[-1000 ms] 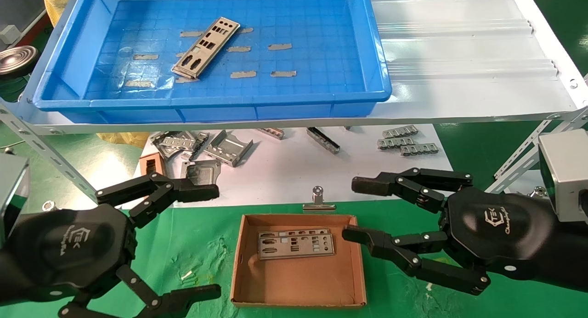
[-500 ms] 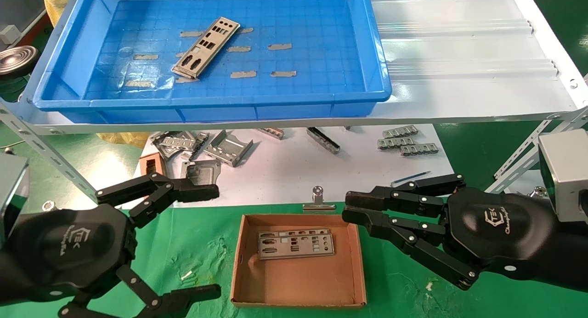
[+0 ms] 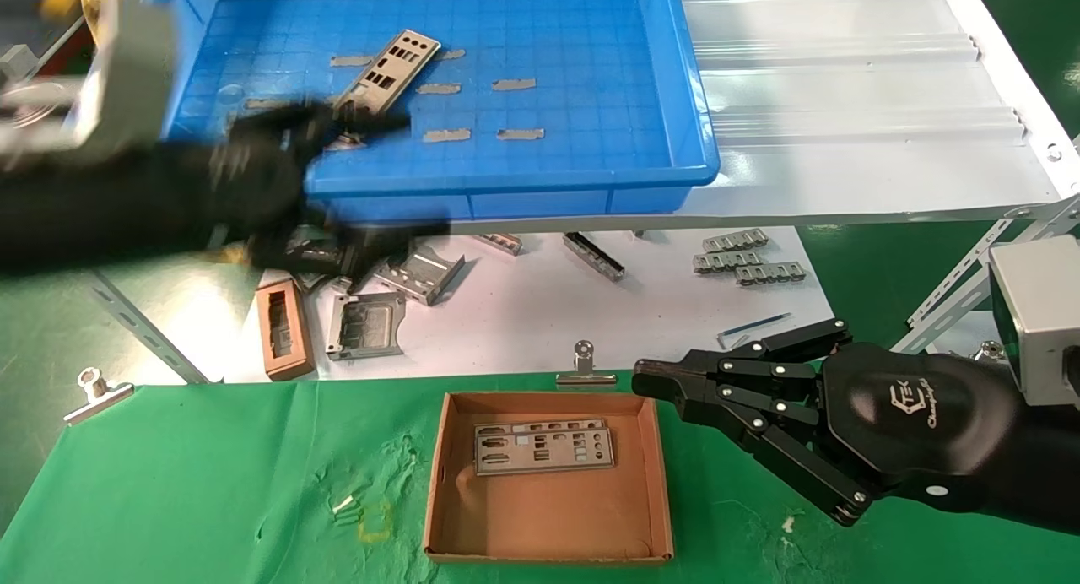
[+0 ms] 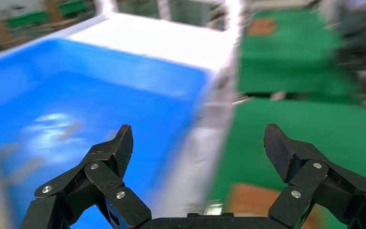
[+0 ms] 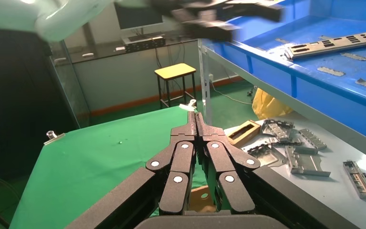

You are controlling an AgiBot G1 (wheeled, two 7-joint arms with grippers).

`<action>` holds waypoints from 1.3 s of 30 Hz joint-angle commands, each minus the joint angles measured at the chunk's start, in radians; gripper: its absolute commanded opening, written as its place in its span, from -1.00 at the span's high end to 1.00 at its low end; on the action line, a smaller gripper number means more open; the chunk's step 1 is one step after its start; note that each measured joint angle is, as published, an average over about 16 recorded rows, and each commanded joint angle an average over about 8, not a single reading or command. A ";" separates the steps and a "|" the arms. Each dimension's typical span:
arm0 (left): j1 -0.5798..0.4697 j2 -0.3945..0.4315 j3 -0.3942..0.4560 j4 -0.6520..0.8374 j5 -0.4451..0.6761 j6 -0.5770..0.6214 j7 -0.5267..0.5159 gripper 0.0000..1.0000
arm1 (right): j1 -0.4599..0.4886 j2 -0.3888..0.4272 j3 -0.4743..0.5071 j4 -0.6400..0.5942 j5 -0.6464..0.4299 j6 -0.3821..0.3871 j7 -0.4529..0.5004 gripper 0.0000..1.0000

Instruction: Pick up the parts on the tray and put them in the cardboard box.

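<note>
I will close my left gripper across the blue tray's silvery plate, near the plate's far end [image 3: 401, 53] with the round holes.
At least two parts, silvery punched plates, lie stacked in the blue tray [image 3: 591, 61] and show too in the right wrist view [image 5: 333, 43]. Two more plates lie flat, overlapping, in the cardboard box [image 3: 434, 483]. My left gripper [image 3: 418, 175] is blurred and open, one finger over the tray floor beside the plates' near end and the other below the tray's front wall. In the left wrist view it [image 4: 198, 143] holds nothing, above the tray [image 4: 52, 95]. My right gripper [image 3: 645, 377] is shut and empty by the box's far right corner; its tips [image 5: 195, 117] meet.
Bent metal brackets [image 3: 418, 272], clip strips [image 3: 747, 263] and a small brown frame [image 3: 283, 329] lie on the white sheet under the shelf. Binder clips [image 3: 582, 366] [image 3: 94, 394] pin the green cloth. White ribbed shelf [image 3: 844, 103] runs to the right of the tray.
My left arm has swung from the near left up to the tray's front wall, still open. My right gripper has gone from open to shut and stayed in place.
</note>
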 commanded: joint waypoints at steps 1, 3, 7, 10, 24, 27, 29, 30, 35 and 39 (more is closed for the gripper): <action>-0.099 0.050 0.033 0.092 0.076 -0.016 0.009 -1.00 | 0.000 0.000 0.000 0.000 0.000 0.000 0.000 1.00; -0.175 0.097 0.055 0.199 0.129 -0.044 0.030 -1.00 | 0.000 0.000 0.000 0.000 0.000 0.000 0.000 1.00; -0.291 0.181 0.092 0.390 0.211 -0.106 0.074 -1.00 | 0.000 0.000 0.000 0.000 0.000 0.000 0.000 1.00; -0.350 0.235 0.112 0.509 0.255 -0.164 0.106 -1.00 | 0.000 0.000 0.000 0.000 0.000 0.000 0.000 1.00; -0.424 0.373 0.143 0.785 0.321 -0.336 0.167 -1.00 | 0.000 0.000 0.000 0.000 0.000 0.000 0.000 1.00; -0.426 0.379 0.140 0.805 0.316 -0.330 0.183 -1.00 | 0.000 0.000 0.000 0.000 0.000 0.000 0.000 0.69; -0.425 0.379 0.135 0.815 0.308 -0.323 0.195 -1.00 | 0.000 0.000 0.000 0.000 0.000 0.000 0.000 0.19; -0.424 0.379 0.132 0.820 0.304 -0.320 0.200 -1.00 | 0.000 0.000 0.000 0.000 0.000 0.000 0.000 -0.06; -0.424 0.381 0.120 0.841 0.287 -0.324 0.226 -1.00 | 0.000 0.000 0.000 0.000 0.000 0.000 0.000 -1.00; -0.426 0.384 0.115 0.856 0.280 -0.343 0.240 -1.00 | 0.000 0.000 0.000 0.000 0.000 0.000 0.000 -1.00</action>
